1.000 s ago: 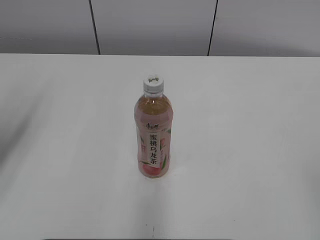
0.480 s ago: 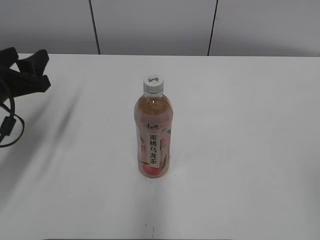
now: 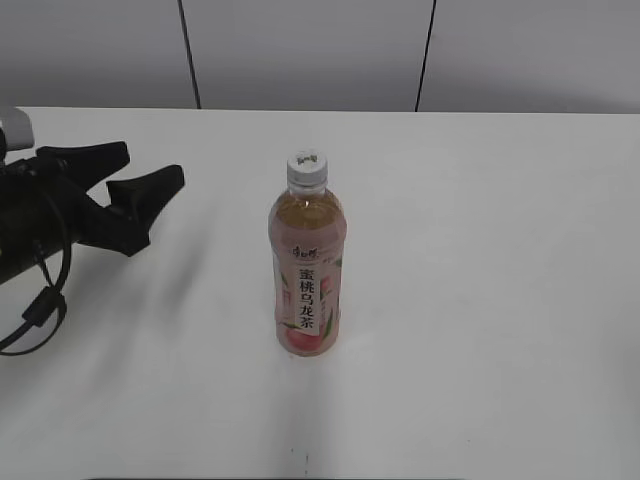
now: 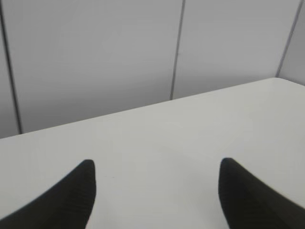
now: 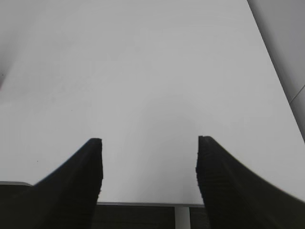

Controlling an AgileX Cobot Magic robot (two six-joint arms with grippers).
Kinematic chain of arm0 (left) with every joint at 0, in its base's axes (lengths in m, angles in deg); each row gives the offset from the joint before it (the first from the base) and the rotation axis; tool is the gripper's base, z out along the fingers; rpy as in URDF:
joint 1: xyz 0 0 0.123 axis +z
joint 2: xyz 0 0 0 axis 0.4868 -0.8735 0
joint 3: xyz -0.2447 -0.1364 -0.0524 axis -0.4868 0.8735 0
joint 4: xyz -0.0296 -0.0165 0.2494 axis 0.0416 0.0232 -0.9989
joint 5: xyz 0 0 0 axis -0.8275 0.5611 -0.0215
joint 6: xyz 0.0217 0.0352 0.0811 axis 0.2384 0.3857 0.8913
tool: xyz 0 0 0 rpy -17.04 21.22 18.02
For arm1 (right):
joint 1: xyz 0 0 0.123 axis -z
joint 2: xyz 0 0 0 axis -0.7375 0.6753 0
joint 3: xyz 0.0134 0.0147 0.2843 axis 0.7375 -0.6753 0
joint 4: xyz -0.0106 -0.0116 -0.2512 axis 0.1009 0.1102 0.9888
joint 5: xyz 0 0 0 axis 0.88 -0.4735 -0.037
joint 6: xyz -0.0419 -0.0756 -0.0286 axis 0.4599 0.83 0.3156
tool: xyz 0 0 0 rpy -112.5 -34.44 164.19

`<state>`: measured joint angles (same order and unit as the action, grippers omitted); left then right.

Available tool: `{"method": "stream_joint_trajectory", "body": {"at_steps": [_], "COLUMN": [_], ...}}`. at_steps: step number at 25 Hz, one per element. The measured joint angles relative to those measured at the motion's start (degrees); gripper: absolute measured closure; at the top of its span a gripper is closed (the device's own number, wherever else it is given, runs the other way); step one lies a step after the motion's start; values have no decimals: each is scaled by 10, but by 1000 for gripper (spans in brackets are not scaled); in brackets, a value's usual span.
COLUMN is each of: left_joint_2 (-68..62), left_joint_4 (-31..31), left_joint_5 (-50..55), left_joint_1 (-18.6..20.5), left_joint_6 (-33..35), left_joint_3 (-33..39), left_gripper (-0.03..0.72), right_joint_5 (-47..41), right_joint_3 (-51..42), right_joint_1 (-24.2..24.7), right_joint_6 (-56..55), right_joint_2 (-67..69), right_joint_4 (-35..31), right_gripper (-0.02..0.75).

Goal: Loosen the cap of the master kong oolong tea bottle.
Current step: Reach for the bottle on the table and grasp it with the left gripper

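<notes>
The robot's left gripper will close on the upper half of the tea bottle's body (image 3: 307,243), under the white cap, to keep the bottle steady.
The Master Kong oolong tea bottle (image 3: 307,270) stands upright in the middle of the white table, amber tea inside, pink peach label facing the exterior camera. Its white ribbed cap (image 3: 307,168) sits on top. My left gripper (image 3: 152,170) is open and empty, to the left of the bottle at about cap height, well apart from it. In the left wrist view the open gripper (image 4: 157,164) frames only bare table; the bottle is out of that view. My right gripper (image 5: 148,142) is open and empty over the table's near edge; it is out of the exterior view.
The white table (image 3: 480,250) reaches back to a grey panelled wall (image 3: 300,50). The table's near edge (image 5: 143,202) and a white leg show in the right wrist view. A black cable (image 3: 35,300) hangs from the left arm.
My left arm has come in from the left edge of the exterior view and moved right toward the bottle, jaws open. The bottle has not moved.
</notes>
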<state>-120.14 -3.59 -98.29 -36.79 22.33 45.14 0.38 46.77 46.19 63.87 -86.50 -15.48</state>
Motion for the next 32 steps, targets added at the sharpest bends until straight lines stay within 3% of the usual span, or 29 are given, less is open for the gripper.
{"method": "stream_joint_trajectory", "body": {"at_steps": [5,13,23,32], "left_joint_2": [0,0,0,-1], "left_joint_4": [-97,-215,-223,-177], "left_joint_5": [0,0,0,0], "left_joint_1": [0,-7,-66,-106], "left_joint_6": [-63,-80,-81,-81], "left_joint_3": [0,0,0,0], "left_gripper": [94,93,96,97], "right_joint_5": [0,0,0,0], "right_joint_3": [0,0,0,0], "right_joint_1": [0,0,0,0], "right_joint_6": [0,0,0,0], "right_joint_2": [0,0,0,0], "right_joint_4": [0,0,0,0], "right_gripper": [265,265,265,265]}}
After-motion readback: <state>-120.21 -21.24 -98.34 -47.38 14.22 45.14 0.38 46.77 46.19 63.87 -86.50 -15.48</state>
